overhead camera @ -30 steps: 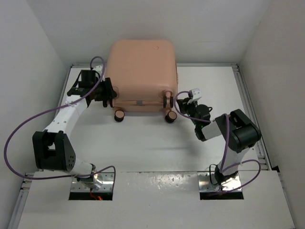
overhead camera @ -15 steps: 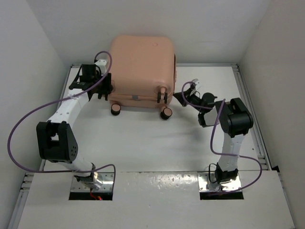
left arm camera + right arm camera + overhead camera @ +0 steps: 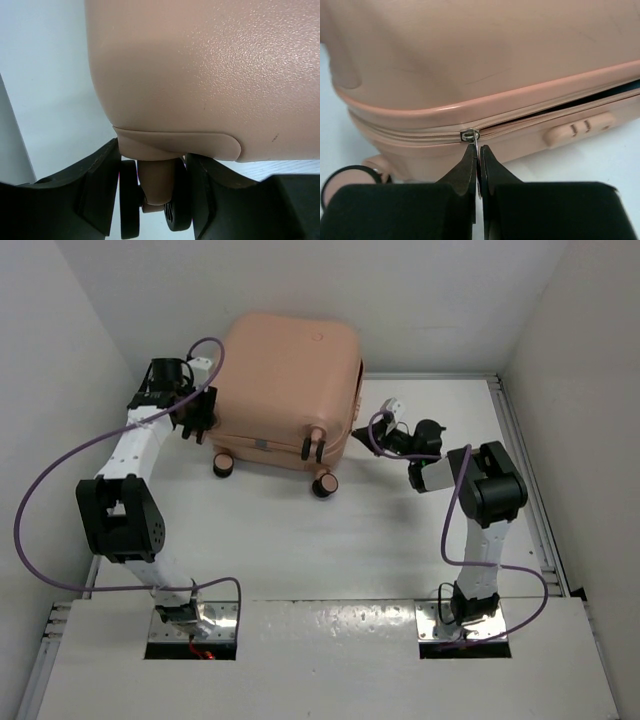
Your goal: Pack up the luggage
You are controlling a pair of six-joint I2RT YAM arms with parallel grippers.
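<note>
My left gripper is going to let go of the dark twin wheel over the bare table slightly closer to the white side (image 3: 181, 423).
The luggage (image 3: 290, 370), a salmon-pink hard-shell suitcase, lies at the back of the table with its wheels toward me. My left gripper (image 3: 203, 420) is at its left corner. In the left wrist view the shell (image 3: 210, 75) fills the top, and my left gripper (image 3: 154, 197) is shut on a dark twin wheel (image 3: 176, 210), a finger pressed on each side. My right gripper (image 3: 368, 433) is at the right side. In the right wrist view the right gripper (image 3: 478, 167) is shut on the metal zipper pull below the slider (image 3: 469, 135). Right of the slider the seam gapes dark.
Three more wheels (image 3: 223, 465) (image 3: 322, 485) stick out at the suitcase's near edge. A small raised pink tab (image 3: 577, 129) sits below the seam. White walls close in behind and on both sides. Bare table (image 3: 300, 550) lies between the suitcase and the arm bases.
The suitcase has shifted left and turned clockwise. The left arm drew back toward the left wall with the wheel. The right gripper followed leftward, still on the zipper pull.
</note>
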